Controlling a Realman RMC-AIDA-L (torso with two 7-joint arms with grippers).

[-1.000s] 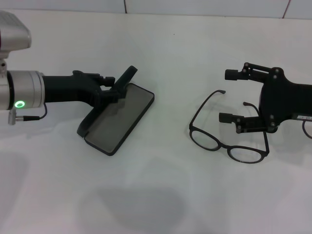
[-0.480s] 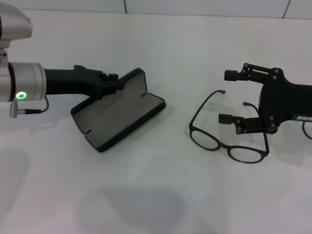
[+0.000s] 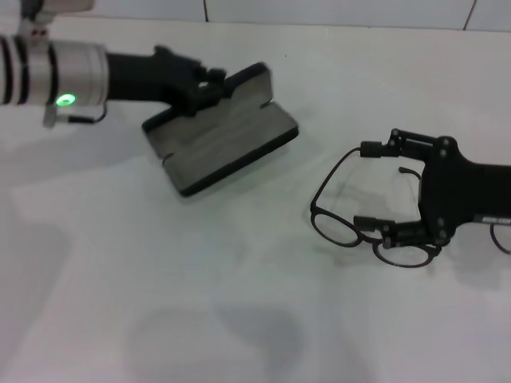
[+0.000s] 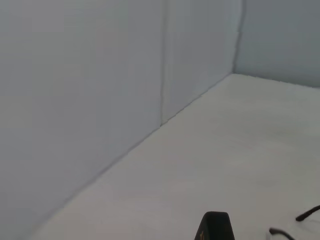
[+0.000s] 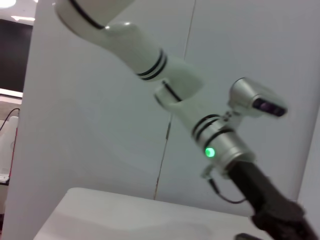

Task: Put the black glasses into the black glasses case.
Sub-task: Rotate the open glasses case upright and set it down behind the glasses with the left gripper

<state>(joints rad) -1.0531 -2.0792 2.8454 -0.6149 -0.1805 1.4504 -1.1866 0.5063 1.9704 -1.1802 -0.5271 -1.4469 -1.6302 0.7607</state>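
My right gripper is to close next on the bridge [image 3: 368, 238] between the two lenses of the black glasses.
The black glasses case [image 3: 227, 144] lies open at the back left of the table in the head view, grey lining up and lid [image 3: 249, 86] raised. My left gripper [image 3: 209, 88] is shut on the middle of the lid's long edge. The lid's edge with orange lettering also shows in the left wrist view [image 4: 215, 229]. The black glasses [image 3: 342, 227] rest unfolded on the table at the right, and their temple tips show in the left wrist view [image 4: 306, 215]. My right gripper [image 3: 369, 185] is open over the glasses' right half, its nearer finger above the right lens.
The white table [image 3: 239, 303] meets a pale wall [image 4: 100, 90] at the back. The right wrist view shows my left arm [image 5: 220, 142] with its green light.
My left gripper has carried the open case toward the back and to the right. My right gripper has come down nearer over the glasses; the glasses have not moved.
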